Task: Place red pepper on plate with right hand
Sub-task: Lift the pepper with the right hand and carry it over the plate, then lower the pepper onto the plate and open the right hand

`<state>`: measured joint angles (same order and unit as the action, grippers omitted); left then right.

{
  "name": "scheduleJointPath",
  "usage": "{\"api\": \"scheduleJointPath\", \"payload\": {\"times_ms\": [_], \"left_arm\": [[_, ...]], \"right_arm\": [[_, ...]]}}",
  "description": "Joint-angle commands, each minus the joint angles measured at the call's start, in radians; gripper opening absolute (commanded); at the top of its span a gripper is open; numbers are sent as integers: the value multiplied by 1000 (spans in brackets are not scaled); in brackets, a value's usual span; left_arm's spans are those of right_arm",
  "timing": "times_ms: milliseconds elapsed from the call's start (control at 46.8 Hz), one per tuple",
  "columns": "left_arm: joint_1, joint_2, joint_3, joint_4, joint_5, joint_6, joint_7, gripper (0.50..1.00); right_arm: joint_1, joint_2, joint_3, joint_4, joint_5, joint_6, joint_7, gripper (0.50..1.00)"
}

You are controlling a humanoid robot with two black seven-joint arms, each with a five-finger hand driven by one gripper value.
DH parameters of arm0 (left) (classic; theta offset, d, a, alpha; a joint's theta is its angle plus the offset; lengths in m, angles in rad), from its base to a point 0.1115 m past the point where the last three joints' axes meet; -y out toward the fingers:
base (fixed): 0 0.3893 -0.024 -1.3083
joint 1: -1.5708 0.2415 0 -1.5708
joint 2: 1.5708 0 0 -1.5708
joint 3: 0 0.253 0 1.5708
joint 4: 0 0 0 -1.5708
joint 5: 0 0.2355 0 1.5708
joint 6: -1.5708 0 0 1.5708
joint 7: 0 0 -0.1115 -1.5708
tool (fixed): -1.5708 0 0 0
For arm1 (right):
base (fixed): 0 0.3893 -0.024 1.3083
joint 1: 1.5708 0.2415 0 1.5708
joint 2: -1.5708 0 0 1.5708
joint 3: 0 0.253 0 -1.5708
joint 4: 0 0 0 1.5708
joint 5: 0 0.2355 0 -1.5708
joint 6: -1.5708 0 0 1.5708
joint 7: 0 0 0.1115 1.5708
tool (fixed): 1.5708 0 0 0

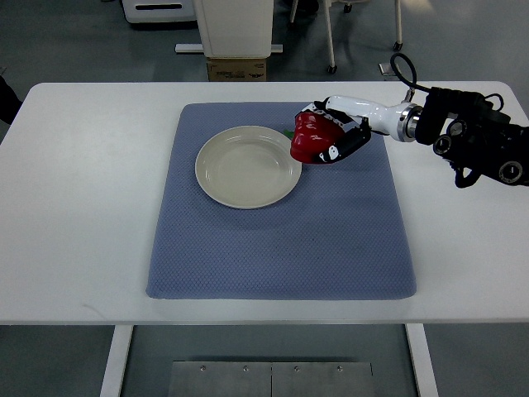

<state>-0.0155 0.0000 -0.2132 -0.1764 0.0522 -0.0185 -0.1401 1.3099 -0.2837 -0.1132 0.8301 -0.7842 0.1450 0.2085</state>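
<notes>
My right gripper needs to let go of the red pepper on the half of the cream plate (271,163) nearest my arm.
A red pepper (311,137) with a bit of green stem showing sits in my right hand (332,134), just off the right rim of the plate. The hand's fingers are curled around the pepper, shut on it. The arm comes in from the right edge over the white table. A round cream plate (216,178) lies on the upper left part of the blue mat (281,240), with nothing in it. The pepper's left side overlaps the plate's right rim in the picture. My left arm is out of view.
The blue mat covers the middle of a white table (74,198). Beyond the table's far edge are a white cabinet base (235,29) with a cardboard box (236,69) under it, and chair legs (332,41).
</notes>
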Motion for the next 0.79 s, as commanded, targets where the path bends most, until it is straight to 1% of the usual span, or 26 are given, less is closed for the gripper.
{"api": "scheduleJointPath", "payload": {"times_ms": [0, 128, 385, 513, 770], "left_arm": [[0, 0, 0, 0, 0, 0, 0, 1000], [0, 0, 0, 0, 0, 0, -1, 1000], [0, 0, 0, 0, 0, 0, -1, 1000], [0, 0, 0, 0, 0, 0, -1, 1000], [0, 0, 0, 0, 0, 0, 0, 1000]], "right_arm": [[2, 41, 7, -25, 0, -1, -17, 500], [3, 103, 27, -60, 0, -1, -43, 500], [15, 225, 29, -131, 0, -2, -72, 500], [15, 278, 41, -149, 0, -2, -95, 500], [5, 284, 72, -190, 19, -28, -153, 500]]}}
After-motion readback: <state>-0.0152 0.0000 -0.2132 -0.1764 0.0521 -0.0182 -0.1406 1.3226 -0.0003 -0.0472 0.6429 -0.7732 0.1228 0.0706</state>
